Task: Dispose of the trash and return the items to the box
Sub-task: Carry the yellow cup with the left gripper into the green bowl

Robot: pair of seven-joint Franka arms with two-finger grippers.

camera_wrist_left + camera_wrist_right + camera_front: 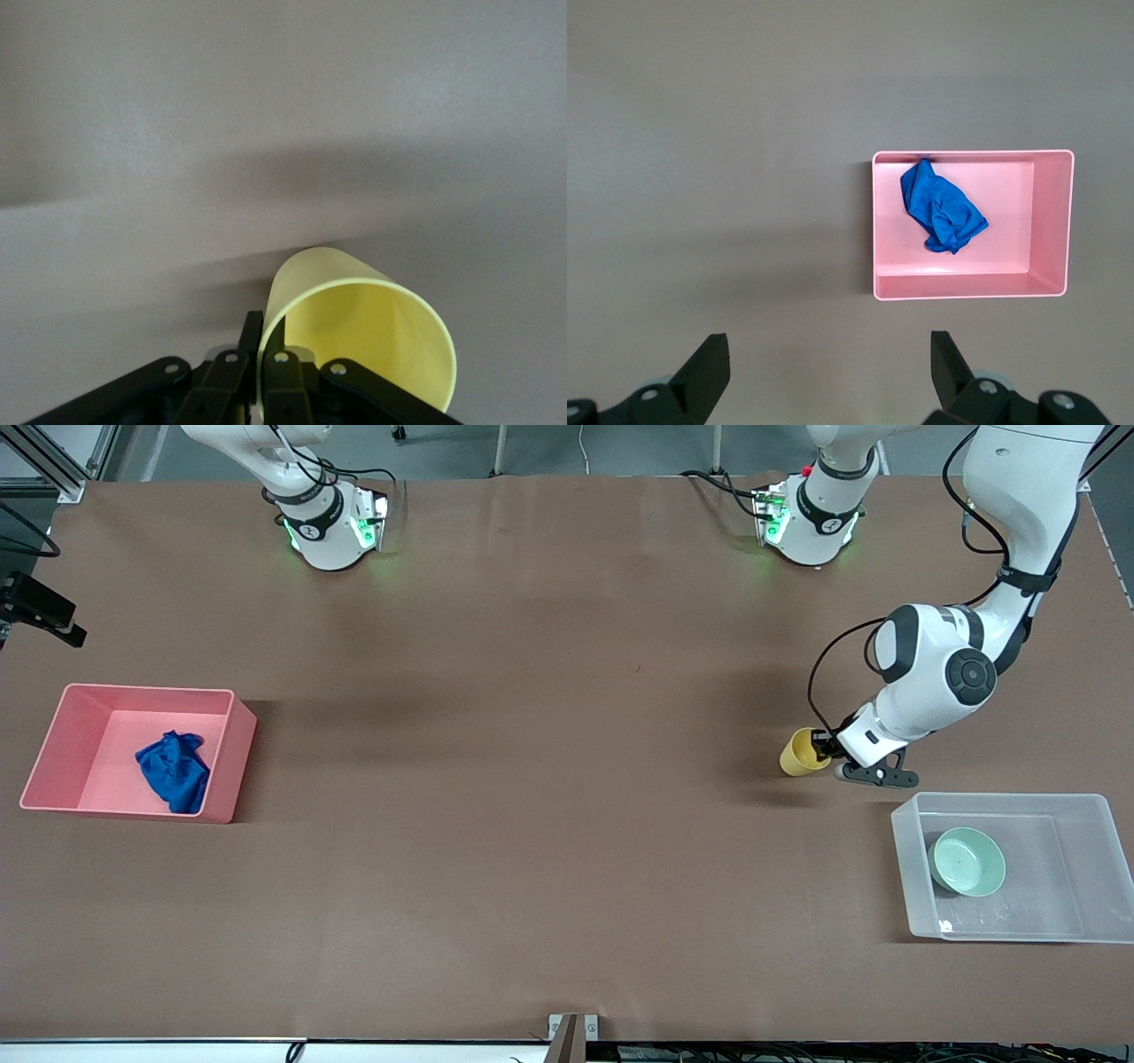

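Note:
My left gripper will set the yellow cup inside the mint-green bowl [971, 862] in the clear box.
My left gripper [826, 749] is shut on the rim of the yellow cup [802, 753], which it holds tilted over the table beside the clear box [912, 886]. In the left wrist view the fingers pinch the cup's wall [354, 328], one inside and one outside. The mint-green bowl [967, 861] sits in the clear box. The blue cloth [174, 769] lies in the pink bin [226, 766]; both show in the right wrist view, cloth [941, 208] in bin [966, 285]. My right gripper [829, 363] is open and empty, high over the table; its fingers show at the left edge of the front view.
The clear box stands at the left arm's end of the table, near the front camera. The pink bin stands at the right arm's end. My black right gripper [40, 609] sticks in at the front view's edge by the right arm's end.

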